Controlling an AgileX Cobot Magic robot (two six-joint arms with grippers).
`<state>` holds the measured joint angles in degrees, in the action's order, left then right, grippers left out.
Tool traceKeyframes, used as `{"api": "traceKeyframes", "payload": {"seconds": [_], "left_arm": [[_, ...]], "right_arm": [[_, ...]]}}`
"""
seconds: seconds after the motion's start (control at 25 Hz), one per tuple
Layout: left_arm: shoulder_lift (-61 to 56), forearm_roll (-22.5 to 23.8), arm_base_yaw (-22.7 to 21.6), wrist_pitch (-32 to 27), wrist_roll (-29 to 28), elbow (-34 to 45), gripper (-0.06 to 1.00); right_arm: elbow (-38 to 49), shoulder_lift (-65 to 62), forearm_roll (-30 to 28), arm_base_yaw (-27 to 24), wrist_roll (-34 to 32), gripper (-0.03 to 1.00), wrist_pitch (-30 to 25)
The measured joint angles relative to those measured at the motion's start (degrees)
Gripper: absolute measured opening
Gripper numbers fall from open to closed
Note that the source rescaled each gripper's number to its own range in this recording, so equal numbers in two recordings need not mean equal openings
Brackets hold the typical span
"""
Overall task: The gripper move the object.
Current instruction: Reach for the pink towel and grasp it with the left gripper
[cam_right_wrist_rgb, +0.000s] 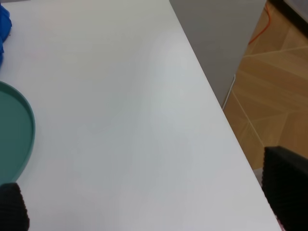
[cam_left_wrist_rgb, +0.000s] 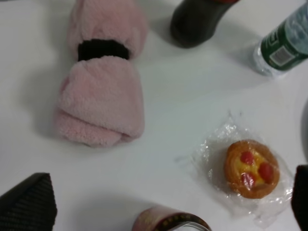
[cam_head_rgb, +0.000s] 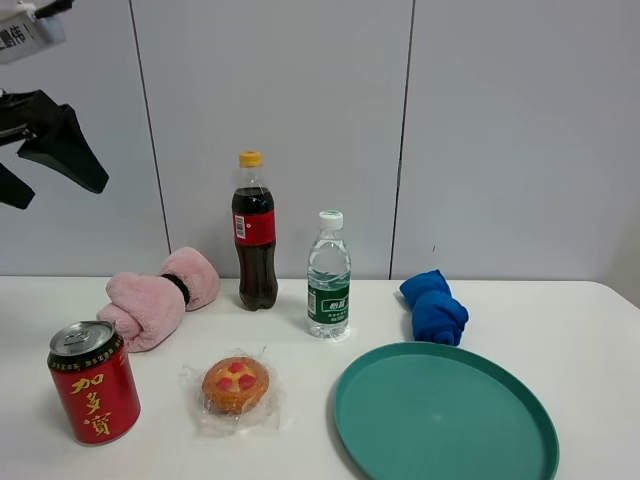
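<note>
I will close my left gripper on the near half [cam_head_rgb: 164,300] [cam_left_wrist_rgb: 102,72] of the pink rolled towel, next to its black band.
The pink rolled towel [cam_head_rgb: 160,295], cinched by a black band [cam_left_wrist_rgb: 102,48], lies on the white table at the back left. It also shows in the upper left of the left wrist view [cam_left_wrist_rgb: 100,94]. My left gripper [cam_head_rgb: 60,190] hangs high above the table's left side, well clear of the towel. Its dark fingers [cam_left_wrist_rgb: 29,202] stand wide apart with nothing between them [cam_left_wrist_rgb: 171,185]. My right gripper [cam_right_wrist_rgb: 149,197] is open and empty over the table's right edge. It is out of the exterior high view.
A red can [cam_head_rgb: 93,382] stands front left and a wrapped pastry [cam_head_rgb: 236,385] beside it. A cola bottle [cam_head_rgb: 255,235] and a water bottle [cam_head_rgb: 328,280] stand right of the towel. A blue rolled cloth [cam_head_rgb: 433,307] and a green plate [cam_head_rgb: 500,460] lie right.
</note>
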<state>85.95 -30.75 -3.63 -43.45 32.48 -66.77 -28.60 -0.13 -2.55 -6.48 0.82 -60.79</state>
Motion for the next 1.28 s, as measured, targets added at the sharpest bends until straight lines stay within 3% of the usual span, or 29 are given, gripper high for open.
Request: {"api": "traceKeyframes", "payload": {"seconds": [0.32,0.64,1.28], "left_arm": [[5.1,3.3,4.4,6.0,-0.1,0.0,1.00],[10.5,4.1,4.9,12.4,0.1,0.0,1.00],[15.4,6.9,5.8,19.1,8.3,0.0,1.00]], "right_arm": [[0.0,0.0,0.0,0.0,0.0,1.00,0.0],[0.0,0.0,0.0,0.0,0.0,1.00,0.0],[0.0,0.0,0.0,0.0,0.0,1.00,0.0]]}}
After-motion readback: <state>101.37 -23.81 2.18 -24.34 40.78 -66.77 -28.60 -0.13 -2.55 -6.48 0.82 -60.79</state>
